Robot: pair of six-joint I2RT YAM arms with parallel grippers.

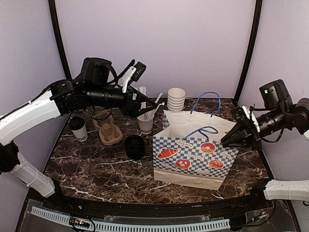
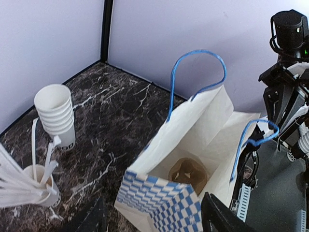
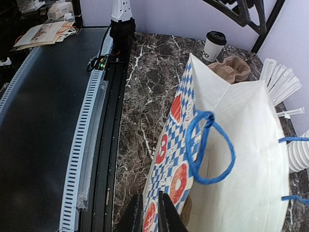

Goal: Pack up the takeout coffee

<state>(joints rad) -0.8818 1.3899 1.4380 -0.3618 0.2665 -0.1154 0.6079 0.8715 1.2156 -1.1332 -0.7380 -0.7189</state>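
Note:
The robot's left gripper needs to close on the back rim point(image 1: 191, 112) point(image 2: 168, 119) of the paper bag, at the end of the far blue handle next to the white cups.
The takeout coffee point(image 1: 78, 128), a white cup with a black lid, stands at the table's left, also seen far off in the right wrist view as the lidded cup point(image 3: 214, 45). My left gripper point(image 1: 152, 104) hovers open above the table's middle, its fingers point(image 2: 218, 217) wide apart near the back left corner of the paper bag point(image 2: 193, 145), holding nothing. The blue-checked bag point(image 1: 193, 154) stands open with a brown carrier point(image 2: 188, 175) at its bottom. My right gripper point(image 1: 232, 140) is shut on the bag's front wall point(image 3: 176, 145) at its right edge, its fingers point(image 3: 170, 216) pinching the paper.
A cup of white straws point(image 1: 146, 123) and a stack of white cups point(image 1: 176, 99) stand behind the bag. Brown pulp carriers point(image 1: 108, 133) and a black round object point(image 1: 134, 146) lie left of the bag. The blue handles point(image 2: 198, 77) stick up.

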